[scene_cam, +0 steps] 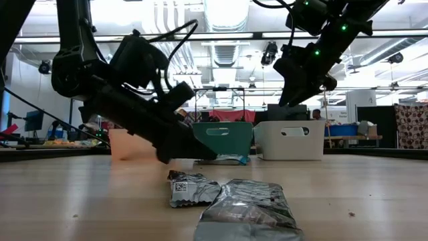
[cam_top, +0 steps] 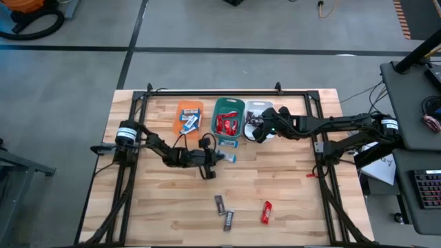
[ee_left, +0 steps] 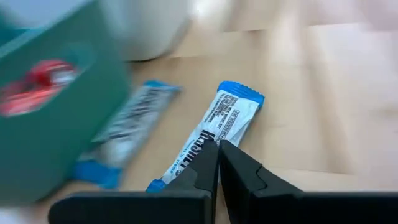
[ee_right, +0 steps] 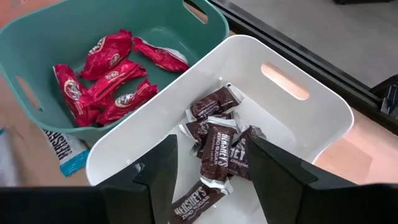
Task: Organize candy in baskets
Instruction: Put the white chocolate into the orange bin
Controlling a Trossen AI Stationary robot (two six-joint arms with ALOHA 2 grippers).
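Note:
The blue-and-white bar slants outside my left gripper's shut fingers, so next I open them, align with its length and grip its near half (ee_left: pixel 181 163).
Three baskets stand in a row at the far side: orange (cam_top: pixel 189 117) with blue-and-white bars, teal (cam_top: pixel 227 116) with red bars (ee_right: pixel 106 78), and white (cam_top: pixel 259 110) with dark bars (ee_right: pixel 217 140). Two blue-and-white bars lie on the table before the teal basket, one (ee_left: pixel 227 121) by my left gripper, the other (ee_left: pixel 127 124) against the basket's wall. My left gripper (ee_left: pixel 219 149) is shut and low over the table, its tips at the nearer bar's middle. My right gripper (ee_right: pixel 208 155) hangs open above the white basket, holding nothing. My left gripper's shut fingertips (ee_left: pixel 211 155) stand at the long side of the blue-and-white bar (ee_left: pixel 205 140), coming in low and slanting from the table's left. The bar lies flat on the table. Whether the tips touch it, I cannot tell.
Two dark bars (cam_top: pixel 219 202) (cam_top: pixel 229 219) and a red bar (cam_top: pixel 266 212) lie loose near the table's near edge. In the low view the dark ones show close up (scene_cam: pixel 194 189) (scene_cam: pixel 247 211). A black frame rail (cam_top: pixel 227 91) runs behind the baskets.

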